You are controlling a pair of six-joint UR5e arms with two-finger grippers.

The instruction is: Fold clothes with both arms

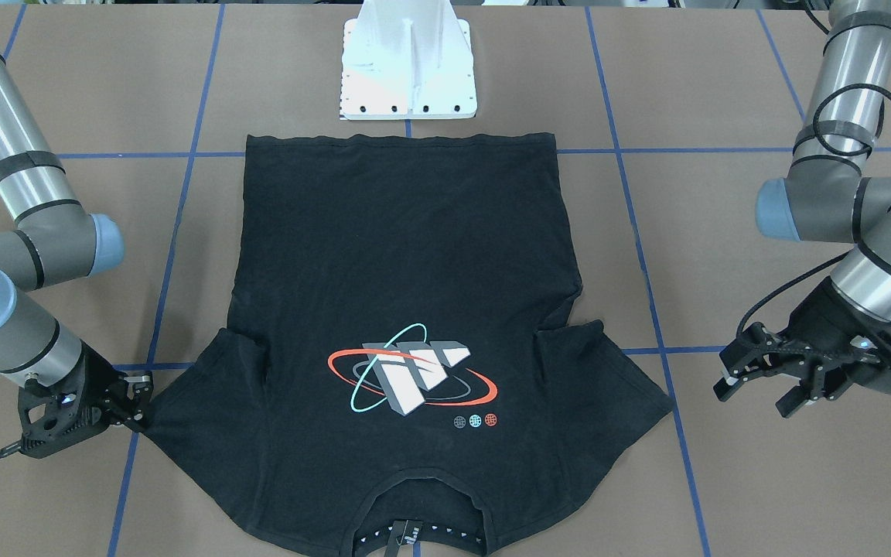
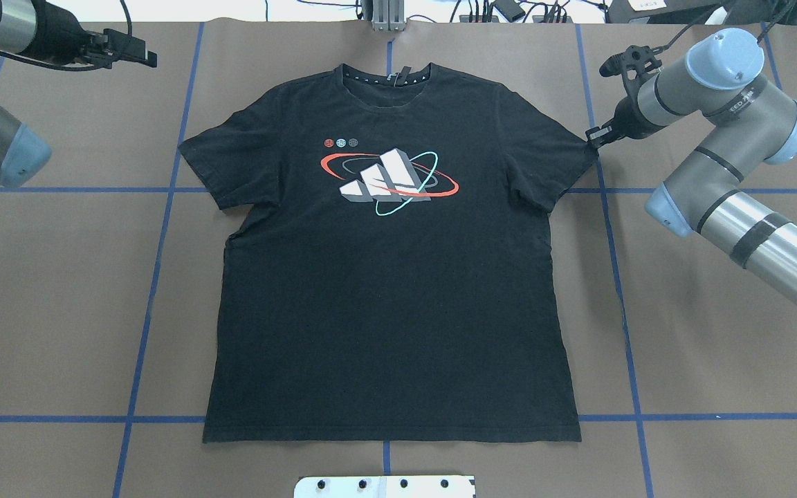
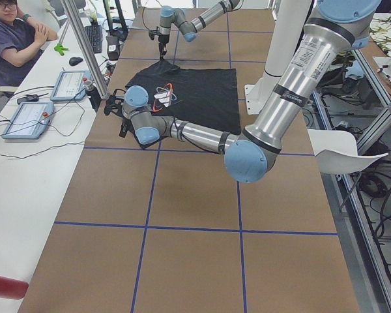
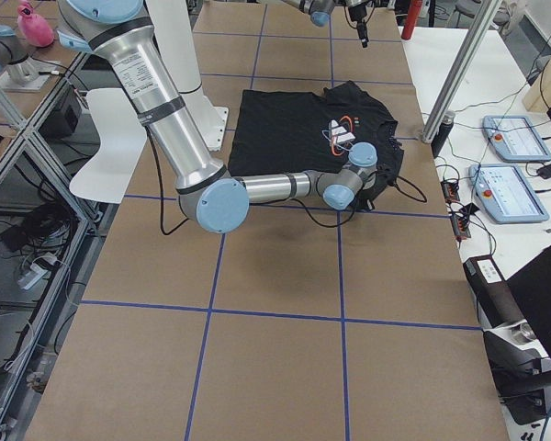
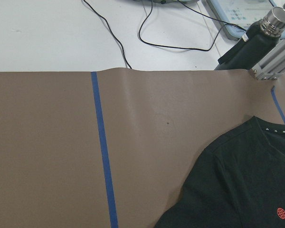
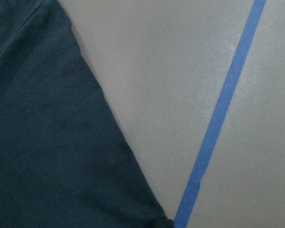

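Next, I need to lift the sleeve tip, now still down on the table, with my right gripper, bring it in over the black T-shirt's chest (image 1: 345,428) and let go of it up there.
The black T-shirt (image 2: 385,290) lies flat on the brown table with its print (image 2: 388,181) facing up and its collar on the side away from the robot's base. My right gripper (image 2: 591,135) is down at the tip of the shirt's right-hand sleeve (image 2: 557,166), and its fingers look pinched together on the corner of the cloth (image 1: 138,406). The right wrist view shows only the sleeve edge (image 6: 47,142) and blue tape. My left gripper (image 1: 759,387) hovers open, clear of the other sleeve (image 1: 608,387) and holding nothing. In the overhead view it sits at the far left (image 2: 139,54).
The white pedestal base (image 1: 408,70) stands just beyond the shirt's hem. Blue tape lines (image 2: 149,277) grid the table. Past the collar side is a white bench with cables, a black bottle (image 5: 256,40) and tablets (image 3: 26,120), where a person sits.
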